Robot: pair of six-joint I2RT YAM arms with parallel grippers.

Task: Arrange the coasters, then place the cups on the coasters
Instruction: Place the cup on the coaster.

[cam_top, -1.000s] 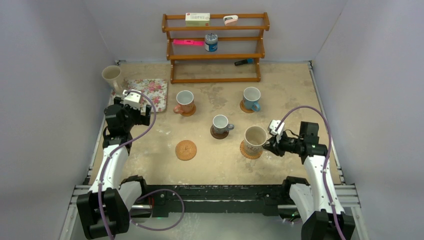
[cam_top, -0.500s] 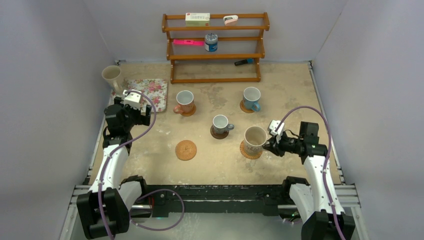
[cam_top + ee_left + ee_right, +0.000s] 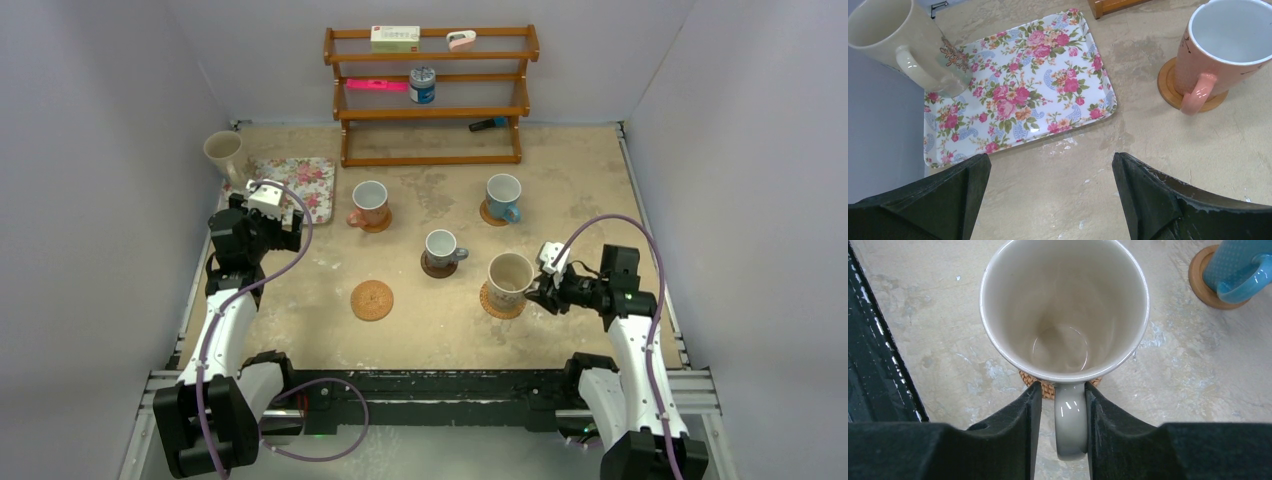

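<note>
The cream cup stands at the corner of the floral tray, and my left gripper will close on its handle [image 3: 234, 173] [image 3: 916, 71].
A large cream cup [image 3: 510, 275] stands on a woven coaster [image 3: 497, 305] at the front right. My right gripper [image 3: 540, 288] straddles its handle [image 3: 1070, 425]; the jaws are slightly apart, with a gap on the left side, so it is open. A salmon pink cup [image 3: 370, 203], a light blue cup [image 3: 503, 195] and a small grey cup [image 3: 441, 247] each stand on a coaster. One woven coaster [image 3: 371, 299] lies bare. A second cream cup [image 3: 893, 40] stands at the far left corner of the floral tray [image 3: 1018, 90]. My left gripper [image 3: 1050, 165] hangs wide open near the tray.
A wooden shelf rack [image 3: 430, 95] stands at the back with a tin can [image 3: 422, 86], a box and small items on it. Grey walls close in both sides. The black rail [image 3: 878, 365] of the table's front edge runs close to the right gripper.
The right gripper's jaws have parted a little from the cream cup's handle. The cup stays on its coaster. The left arm has not moved.
</note>
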